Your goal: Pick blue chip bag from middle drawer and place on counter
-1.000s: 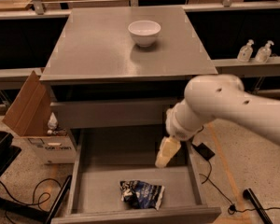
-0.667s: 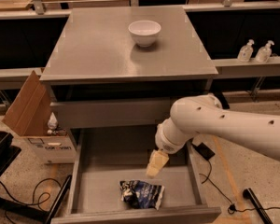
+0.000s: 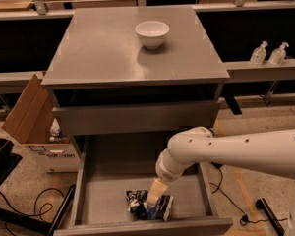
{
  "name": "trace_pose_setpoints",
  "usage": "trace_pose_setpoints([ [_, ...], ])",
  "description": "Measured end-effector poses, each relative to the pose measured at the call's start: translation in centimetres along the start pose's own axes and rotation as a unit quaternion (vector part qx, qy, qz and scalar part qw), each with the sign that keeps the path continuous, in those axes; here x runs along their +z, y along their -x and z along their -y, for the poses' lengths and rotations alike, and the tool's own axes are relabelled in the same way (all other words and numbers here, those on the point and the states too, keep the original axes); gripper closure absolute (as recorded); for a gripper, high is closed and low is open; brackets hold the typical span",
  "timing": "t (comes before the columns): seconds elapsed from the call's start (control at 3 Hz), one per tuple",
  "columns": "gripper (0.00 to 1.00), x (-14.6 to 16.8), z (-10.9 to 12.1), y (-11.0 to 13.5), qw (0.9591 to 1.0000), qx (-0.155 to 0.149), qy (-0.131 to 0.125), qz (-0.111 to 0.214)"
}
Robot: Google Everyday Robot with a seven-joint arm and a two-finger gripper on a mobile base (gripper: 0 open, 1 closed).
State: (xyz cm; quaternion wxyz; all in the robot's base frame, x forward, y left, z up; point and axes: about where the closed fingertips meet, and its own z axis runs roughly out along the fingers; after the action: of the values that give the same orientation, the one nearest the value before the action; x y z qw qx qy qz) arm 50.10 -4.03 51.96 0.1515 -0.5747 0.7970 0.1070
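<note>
Next, I close my gripper on the middle of the blue chip bag (image 3: pixel 148 209), on the part of the bag toward the front of the middle drawer.
The blue chip bag (image 3: pixel 160 208) lies crumpled on the floor of the open middle drawer (image 3: pixel 103 200), near its front wall. My white arm reaches in from the right and down into the drawer. My gripper (image 3: pixel 155 195) hangs directly over the bag, with its pale fingers at or touching the bag's top. The grey counter (image 3: pixel 103 48) is the cabinet's top, above and behind the drawer. A white bowl (image 3: pixel 152 33) stands on it at the back, right of centre.
An open cardboard box (image 3: pixel 37 127) stands on the floor left of the cabinet. Two pump bottles (image 3: pixel 268 53) stand on a ledge at the right. Cables (image 3: pixel 34 200) lie on the floor on both sides. Wooden shelving runs along the back.
My arm has swung down and to the left into the drawer, and the gripper has dropped from mid-drawer height to the blue chip bag. The bag and bowl have not moved.
</note>
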Motion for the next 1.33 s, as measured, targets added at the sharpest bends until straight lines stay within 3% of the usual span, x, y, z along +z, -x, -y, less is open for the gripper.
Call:
trace_pose_setpoints([
  [0.33,0.0,5.6,-1.1,-2.3,0.9995,0.02,0.017,-0.015],
  [1.0,0.0,11.4,-3.2,-3.7,0.9981,0.041,0.045,-0.012],
  [1.33,0.18,12.9,-4.3,-4.3,0.9967,0.054,0.06,-0.007],
])
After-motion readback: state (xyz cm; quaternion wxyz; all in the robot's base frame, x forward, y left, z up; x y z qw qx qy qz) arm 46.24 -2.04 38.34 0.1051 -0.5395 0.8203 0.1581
